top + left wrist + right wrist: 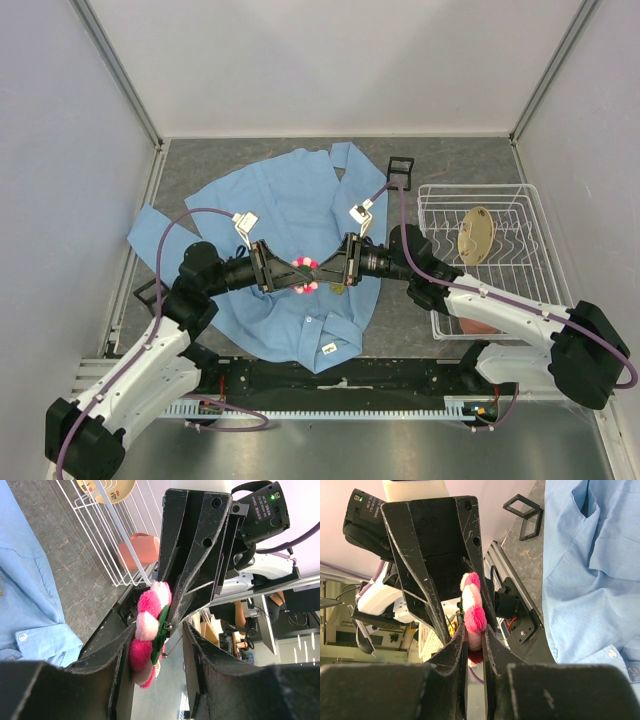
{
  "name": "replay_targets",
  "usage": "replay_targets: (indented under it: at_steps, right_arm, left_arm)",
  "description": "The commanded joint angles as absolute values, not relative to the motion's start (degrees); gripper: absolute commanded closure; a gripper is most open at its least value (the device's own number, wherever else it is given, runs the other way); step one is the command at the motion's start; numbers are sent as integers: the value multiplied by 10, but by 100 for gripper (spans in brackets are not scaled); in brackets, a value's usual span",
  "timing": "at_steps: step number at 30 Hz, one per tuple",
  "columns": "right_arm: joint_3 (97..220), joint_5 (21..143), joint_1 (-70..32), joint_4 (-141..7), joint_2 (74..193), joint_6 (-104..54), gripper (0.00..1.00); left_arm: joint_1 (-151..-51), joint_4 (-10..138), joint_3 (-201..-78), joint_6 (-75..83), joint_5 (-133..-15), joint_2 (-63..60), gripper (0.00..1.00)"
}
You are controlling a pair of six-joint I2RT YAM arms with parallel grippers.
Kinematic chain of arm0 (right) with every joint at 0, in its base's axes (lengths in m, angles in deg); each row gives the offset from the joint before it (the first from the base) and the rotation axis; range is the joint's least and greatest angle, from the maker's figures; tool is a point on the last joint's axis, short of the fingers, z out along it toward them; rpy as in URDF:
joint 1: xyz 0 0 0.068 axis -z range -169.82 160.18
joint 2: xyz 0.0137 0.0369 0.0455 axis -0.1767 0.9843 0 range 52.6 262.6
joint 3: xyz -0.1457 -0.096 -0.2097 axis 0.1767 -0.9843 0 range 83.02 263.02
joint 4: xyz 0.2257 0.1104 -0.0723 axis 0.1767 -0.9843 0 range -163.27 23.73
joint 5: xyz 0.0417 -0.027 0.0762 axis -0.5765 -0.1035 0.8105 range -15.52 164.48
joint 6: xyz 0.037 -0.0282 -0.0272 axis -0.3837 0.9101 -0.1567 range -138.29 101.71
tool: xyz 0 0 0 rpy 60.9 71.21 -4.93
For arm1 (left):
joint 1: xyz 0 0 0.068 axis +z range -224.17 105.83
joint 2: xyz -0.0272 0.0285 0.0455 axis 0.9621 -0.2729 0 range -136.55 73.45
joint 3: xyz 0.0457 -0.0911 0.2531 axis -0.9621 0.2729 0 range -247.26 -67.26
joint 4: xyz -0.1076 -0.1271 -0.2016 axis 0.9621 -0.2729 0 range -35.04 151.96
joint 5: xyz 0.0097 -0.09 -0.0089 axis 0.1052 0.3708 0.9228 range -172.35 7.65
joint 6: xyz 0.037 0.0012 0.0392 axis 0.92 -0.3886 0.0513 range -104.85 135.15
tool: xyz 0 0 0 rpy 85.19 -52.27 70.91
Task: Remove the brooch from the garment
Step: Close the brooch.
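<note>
The brooch's metal pin is slanting away from its green back, so I will close my left gripper around both and press the pin toward the green back [159, 634].
The garment [290, 200], a light blue shirt, lies spread on the grey table, and its cloth also shows in the wrist views [25, 580] [590, 580]. Above its lower front the two grippers meet tip to tip. The brooch [306, 274], a fuzzy pink and white flower with a green back, is off the cloth, between the fingers. My right gripper [474, 632] is shut on the brooch [474, 612] and squeezes its lower petals. My left gripper [156, 632] is open: the brooch [147, 630] leans on one finger, a gap separates it from the other, and its metal pin hangs loose.
A white wire basket [478, 187] stands to the right of the shirt, with a beige piece [477, 235] and a reddish cup [140, 550] in it. A black frame stand [400, 170] sits at the shirt's far right and another [148, 292] at the left edge.
</note>
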State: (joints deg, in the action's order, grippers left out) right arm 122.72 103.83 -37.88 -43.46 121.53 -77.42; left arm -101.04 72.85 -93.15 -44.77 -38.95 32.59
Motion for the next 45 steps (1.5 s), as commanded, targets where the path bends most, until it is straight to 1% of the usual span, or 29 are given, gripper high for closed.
replay_targets:
  at_steps: [1,4,8,11,15,22,25,45]
  right_arm:
    - [1243,1020,-381,-426,1208,-767,100]
    - [1237,1015,-381,-415,1206,-779,100]
    - [1235,1014,-381,-400,1212,-795,100]
    - [1234,1018,-381,-386,1219,-810,100]
    - [1230,1016,-381,-380,1220,-818,100]
    - [1230,1016,-381,-381,1223,-817,100]
    - [1230,1016,-381,-382,1222,-816,100]
    - [1213,1032,-375,-356,1222,-830,100]
  left_arm:
    - [-1013,735,-952,-422,-390,338,53]
    - [-1013,736,-949,-422,-387,343,50]
    - [-1013,741,-943,-423,-387,350,50]
    - [-1014,746,-942,-423,-387,351,51]
    - [-1014,751,-942,-424,-383,350,57]
    - [-1014,753,-938,-425,-383,356,59]
    - [-1014,752,-938,-425,-384,356,62]
    - [-1014,758,-927,-429,-387,365,69]
